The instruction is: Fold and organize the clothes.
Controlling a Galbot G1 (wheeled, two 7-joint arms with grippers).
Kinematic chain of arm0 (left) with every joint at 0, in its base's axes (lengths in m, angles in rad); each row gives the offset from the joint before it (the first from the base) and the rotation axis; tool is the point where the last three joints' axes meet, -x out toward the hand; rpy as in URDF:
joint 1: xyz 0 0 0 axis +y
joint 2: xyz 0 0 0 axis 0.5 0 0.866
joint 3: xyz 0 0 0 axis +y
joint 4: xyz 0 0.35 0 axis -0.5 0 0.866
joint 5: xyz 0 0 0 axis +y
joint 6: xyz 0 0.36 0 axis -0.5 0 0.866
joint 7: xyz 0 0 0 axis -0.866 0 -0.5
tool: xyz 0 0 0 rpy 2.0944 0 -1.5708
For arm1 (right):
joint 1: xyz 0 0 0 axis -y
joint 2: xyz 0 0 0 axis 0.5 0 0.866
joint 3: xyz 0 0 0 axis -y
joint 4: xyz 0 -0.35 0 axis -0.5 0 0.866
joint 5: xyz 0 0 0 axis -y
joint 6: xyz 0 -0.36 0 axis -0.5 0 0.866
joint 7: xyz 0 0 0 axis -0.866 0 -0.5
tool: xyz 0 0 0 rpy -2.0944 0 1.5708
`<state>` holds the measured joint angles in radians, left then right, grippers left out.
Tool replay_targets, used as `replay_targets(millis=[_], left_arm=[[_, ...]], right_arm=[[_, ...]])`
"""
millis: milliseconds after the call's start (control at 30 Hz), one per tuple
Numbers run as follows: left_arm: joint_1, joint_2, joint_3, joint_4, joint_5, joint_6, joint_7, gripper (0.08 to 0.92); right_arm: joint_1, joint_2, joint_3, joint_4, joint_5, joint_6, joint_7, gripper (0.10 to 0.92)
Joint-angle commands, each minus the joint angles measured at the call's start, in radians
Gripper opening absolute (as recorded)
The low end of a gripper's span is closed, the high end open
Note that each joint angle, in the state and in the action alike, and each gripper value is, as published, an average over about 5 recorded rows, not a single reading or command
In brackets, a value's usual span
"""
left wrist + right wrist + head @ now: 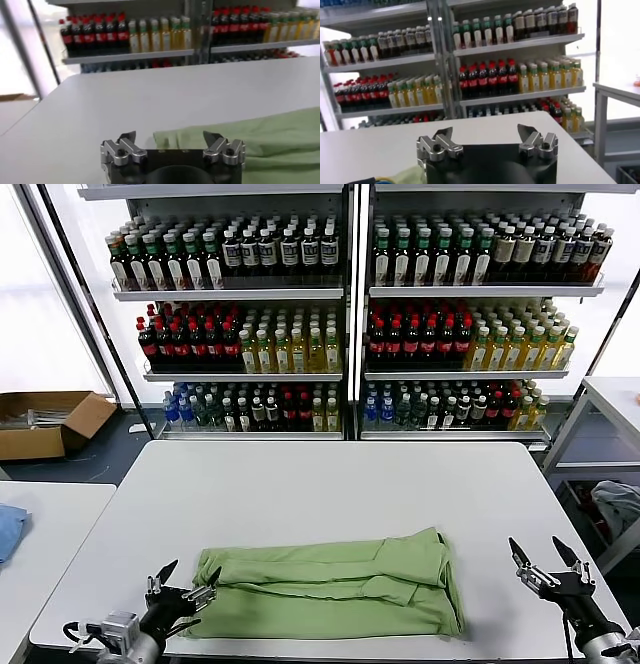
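Observation:
The far end of the shirt is well away from the robot's left gripper, so it should grip the shirt's near end [220, 560] and pull the shirt closer before folding it over.
A light green shirt [335, 584] lies folded into a long flat band near the front edge of the white table [330, 484], plain side up. My left gripper [187, 581] stands open at the band's left end, nothing between its fingers. In the left wrist view the green cloth [250, 137] lies just ahead of the open left gripper [170, 135]. My right gripper [544, 556] hangs open over the table's front right corner, apart from the shirt. The right wrist view shows that open gripper [485, 131] and a bit of green cloth [410, 176] at the edge.
Shelves of bottles [340, 314] fill the back wall. A side table [50, 524] at the left carries a small blue cloth [8, 529]. A cardboard box [50, 422] sits on the floor behind it. A white rack [600, 434] stands at the right.

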<state>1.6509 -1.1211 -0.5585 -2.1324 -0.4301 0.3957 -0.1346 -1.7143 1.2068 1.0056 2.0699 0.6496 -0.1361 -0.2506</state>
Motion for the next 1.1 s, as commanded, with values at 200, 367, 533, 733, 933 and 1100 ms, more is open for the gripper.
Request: replay_targets(millis=[200, 367, 533, 733, 933, 1100], left_arm=[[-0.016, -0.129, 0.111, 0.072, 0.005, 0.006, -0.205, 0.823], [-0.010, -0.135, 0.115, 0.077, 0.003, 0.001, -0.207, 0.817], [0.007, -0.148, 0.129, 0.068, 0.007, -0.011, -0.202, 0.705], [0.012, -0.149, 0.128, 0.056, 0.013, -0.023, -0.186, 0.532], [-0.019, -0.056, -0.040, 0.045, -0.006, -0.017, -0.055, 0.359], [-0.053, 0.102, -0.329, 0.092, -0.144, -0.005, 0.030, 0.211]], right_arm=[[-0.022, 0.015, 0.031, 0.008, 0.063, 0.035, 0.012, 0.823], [-0.026, 0.022, 0.030, 0.020, 0.066, 0.033, 0.012, 0.823], [-0.024, 0.018, 0.031, 0.026, 0.067, 0.031, 0.015, 0.823], [-0.022, 0.019, 0.025, 0.033, 0.066, 0.027, 0.014, 0.823], [-0.022, 0.019, 0.024, 0.035, 0.069, 0.025, 0.014, 0.823], [-0.013, 0.017, 0.016, 0.038, 0.074, 0.024, 0.018, 0.823]])
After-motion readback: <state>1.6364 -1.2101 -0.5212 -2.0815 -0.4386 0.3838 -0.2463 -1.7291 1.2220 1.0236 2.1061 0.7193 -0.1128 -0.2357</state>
